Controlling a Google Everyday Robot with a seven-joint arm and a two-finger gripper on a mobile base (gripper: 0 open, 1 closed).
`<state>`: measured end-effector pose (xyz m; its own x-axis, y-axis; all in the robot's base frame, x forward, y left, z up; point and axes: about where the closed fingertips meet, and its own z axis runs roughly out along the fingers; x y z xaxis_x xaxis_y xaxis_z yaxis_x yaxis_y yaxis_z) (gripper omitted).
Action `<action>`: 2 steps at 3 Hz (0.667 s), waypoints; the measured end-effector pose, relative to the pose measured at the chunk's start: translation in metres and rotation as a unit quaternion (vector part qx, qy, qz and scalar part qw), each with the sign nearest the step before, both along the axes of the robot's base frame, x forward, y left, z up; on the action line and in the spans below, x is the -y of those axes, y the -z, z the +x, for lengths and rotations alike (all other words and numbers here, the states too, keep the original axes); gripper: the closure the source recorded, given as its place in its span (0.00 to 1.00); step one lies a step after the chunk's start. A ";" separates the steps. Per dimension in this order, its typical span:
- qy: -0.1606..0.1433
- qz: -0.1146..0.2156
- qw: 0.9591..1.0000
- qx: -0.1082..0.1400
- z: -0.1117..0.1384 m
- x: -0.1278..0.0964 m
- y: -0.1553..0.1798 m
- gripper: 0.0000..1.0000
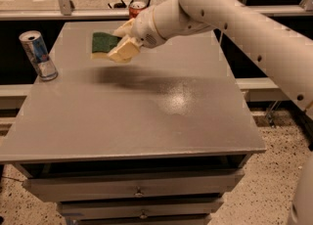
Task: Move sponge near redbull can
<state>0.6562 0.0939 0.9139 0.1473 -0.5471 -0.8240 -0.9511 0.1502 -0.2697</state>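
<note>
The robot's gripper needs to let go of the sponge flat on the grey table [74, 68], beside the base of the redbull can.
The sponge [103, 43], dark green on top with pale foam beneath, hangs in the air above the back left part of the grey table [142, 116]. My gripper [120, 43] is shut on its right end and holds it clear of the surface. The redbull can [38, 56], slim, silver and blue, stands upright near the table's left edge, to the left of the sponge and a little nearer. The white arm reaches in from the upper right.
An orange-red Coca-Cola can [137, 9] stands at the back edge of the table, partly hidden behind my arm. Drawers [139, 190] sit under the table's front edge. A speckled floor lies to the right.
</note>
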 end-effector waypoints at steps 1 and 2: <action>-0.023 0.010 1.000 -0.009 0.006 -0.037 0.011 1.00; -0.046 0.016 0.999 -0.017 0.001 -0.065 0.018 1.00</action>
